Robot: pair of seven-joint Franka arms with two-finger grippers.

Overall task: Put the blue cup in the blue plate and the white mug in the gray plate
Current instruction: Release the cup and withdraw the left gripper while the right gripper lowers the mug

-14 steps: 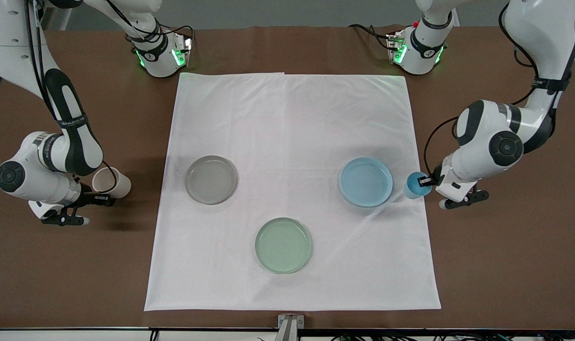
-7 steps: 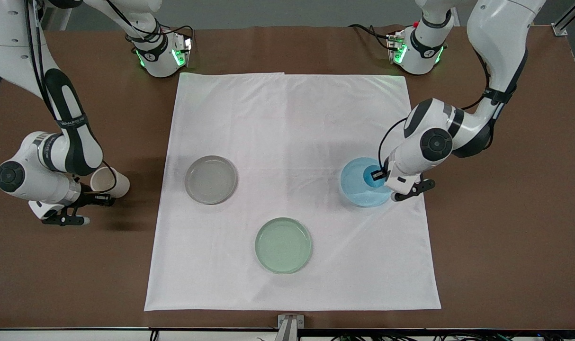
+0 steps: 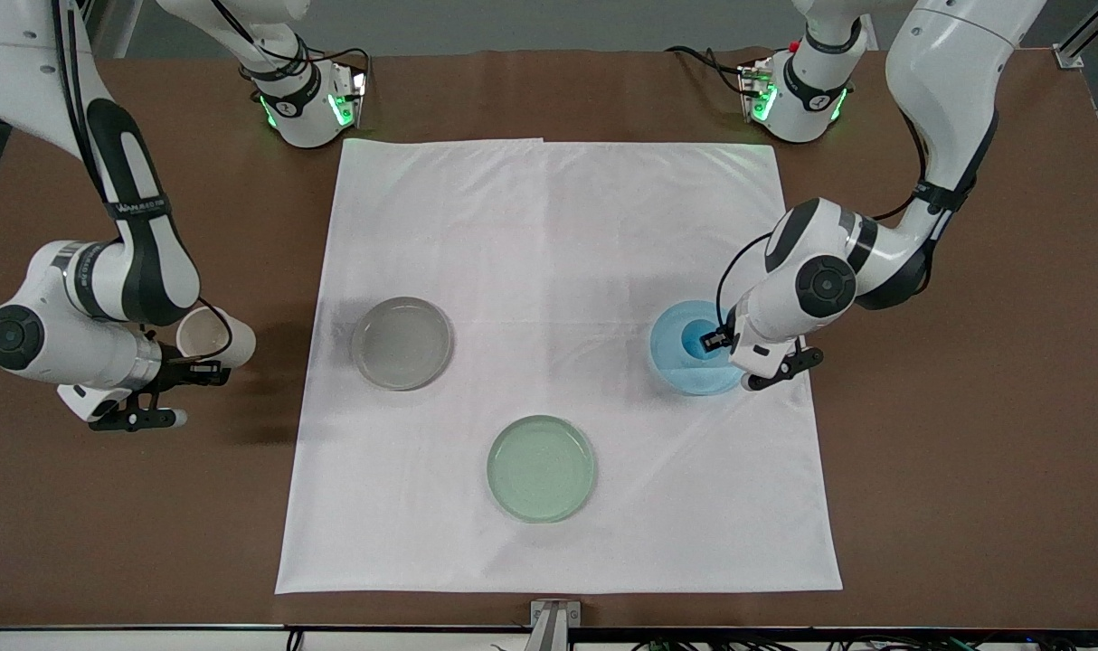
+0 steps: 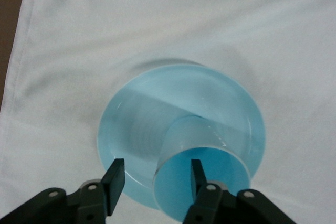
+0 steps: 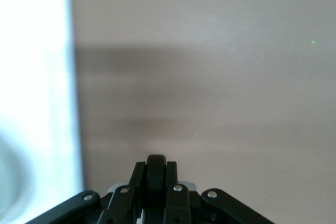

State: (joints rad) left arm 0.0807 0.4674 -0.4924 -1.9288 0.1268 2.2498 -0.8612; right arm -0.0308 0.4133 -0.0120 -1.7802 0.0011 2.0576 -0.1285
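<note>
The robot's right gripper will release the white mug upright in the middle of the gray plate [image 3: 409,340] on the cloth. The mug is now tilted over the brown table.
The blue cup [image 3: 694,337] stands upright in the blue plate [image 3: 685,378], near the middle of the plate. My left gripper [image 3: 714,342] is open, its fingers apart astride the cup's wall, one inside the rim and one outside. The left wrist view shows the cup [image 4: 207,148], the plate [image 4: 136,124] and the gripper [image 4: 155,179]. My right gripper [image 3: 207,369] is shut on the dark handle of the white mug [image 3: 212,334], which is tilted over the brown table beside the cloth. The handle [image 5: 156,167] fills the gripper [image 5: 156,177]. The gray plate [image 3: 402,344] holds nothing.
A pale green plate [image 3: 541,468] lies on the white cloth [image 3: 549,235], nearer the front camera than the other two plates. The brown table [image 3: 965,470] surrounds the cloth.
My left gripper carried the blue cup from beside the blue plate into it, and its fingers now stand apart. My right gripper has lifted the mug slightly.
</note>
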